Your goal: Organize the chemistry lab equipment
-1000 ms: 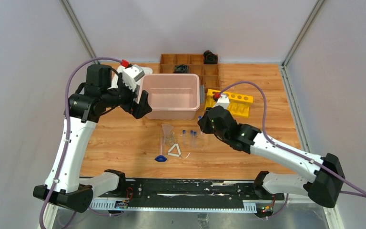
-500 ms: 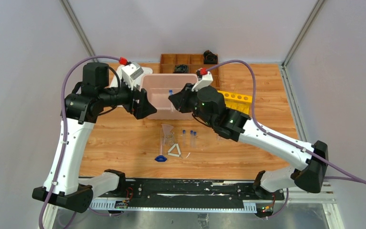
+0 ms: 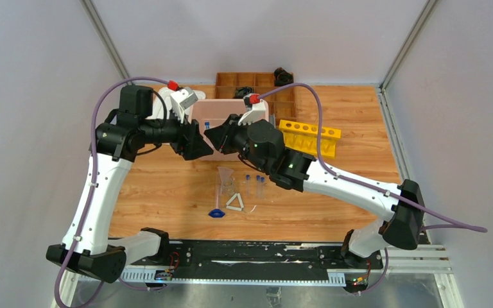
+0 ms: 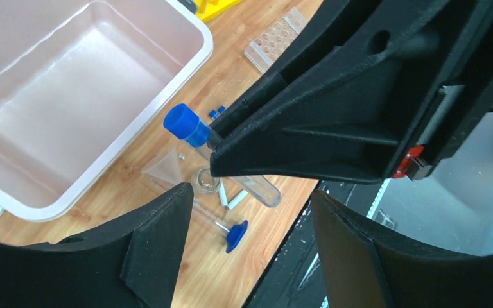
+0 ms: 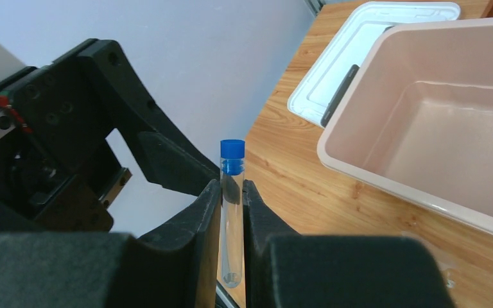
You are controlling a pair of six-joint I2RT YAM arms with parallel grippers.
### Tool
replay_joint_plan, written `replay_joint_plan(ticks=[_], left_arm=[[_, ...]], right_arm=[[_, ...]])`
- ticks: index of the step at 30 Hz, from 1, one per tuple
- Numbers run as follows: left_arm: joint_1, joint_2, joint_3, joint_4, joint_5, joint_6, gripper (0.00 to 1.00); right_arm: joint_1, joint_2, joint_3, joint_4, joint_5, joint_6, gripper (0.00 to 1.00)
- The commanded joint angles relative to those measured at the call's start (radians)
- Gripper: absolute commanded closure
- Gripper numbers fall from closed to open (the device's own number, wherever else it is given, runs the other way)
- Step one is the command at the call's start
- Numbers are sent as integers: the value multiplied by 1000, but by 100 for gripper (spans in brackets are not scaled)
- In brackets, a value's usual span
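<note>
I should hold the blue-capped tube with my left gripper, since it lies across my right gripper's fingers, while my right gripper takes it from the tube's cap end (image 4: 182, 121).
My right gripper (image 3: 213, 136) is shut on a clear blue-capped tube (image 5: 232, 192) and holds it upright in the air at the pink bin's front left corner. The tube also shows in the left wrist view (image 4: 196, 131). My left gripper (image 3: 200, 145) is open and empty, its fingertips right next to the right gripper's. On the table below lie a clear glass funnel (image 3: 225, 174), a white triangle (image 3: 235, 202), a small blue piece (image 3: 216, 213) and more blue-capped tubes (image 3: 257, 184). The clear tube rack (image 4: 276, 40) shows only in the left wrist view.
A pink bin (image 3: 221, 110) stands at the back centre, its white lid (image 5: 372, 45) to its left. A yellow rack (image 3: 309, 136) stands to the right of the bin. A brown wooden tray (image 3: 257, 80) with black objects is behind it.
My right arm has lifted a blue-capped tube off the table and swung it left across the bin's front to the left gripper. The left gripper has shifted slightly toward it.
</note>
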Motion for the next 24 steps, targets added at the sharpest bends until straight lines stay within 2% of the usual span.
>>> replay_joint_plan(ticks=[1, 13, 17, 20, 22, 24], left_arm=[[-3, 9, -16, 6, 20, 8, 29], [-3, 27, -30, 6, 53, 5, 51], [-3, 30, -33, 6, 43, 7, 70], [-3, 27, -45, 6, 21, 24, 85], [-3, 21, -52, 6, -1, 34, 93], [-3, 9, -62, 6, -12, 54, 99]], right_arm=[[25, -11, 5, 92, 35, 6, 100], [43, 5, 5, 115, 23, 11, 100], [43, -5, 11, 96, 22, 6, 100], [44, -16, 2, 86, 45, 7, 88], [37, -23, 8, 45, 56, 15, 76], [21, -22, 41, -33, 32, 20, 67]])
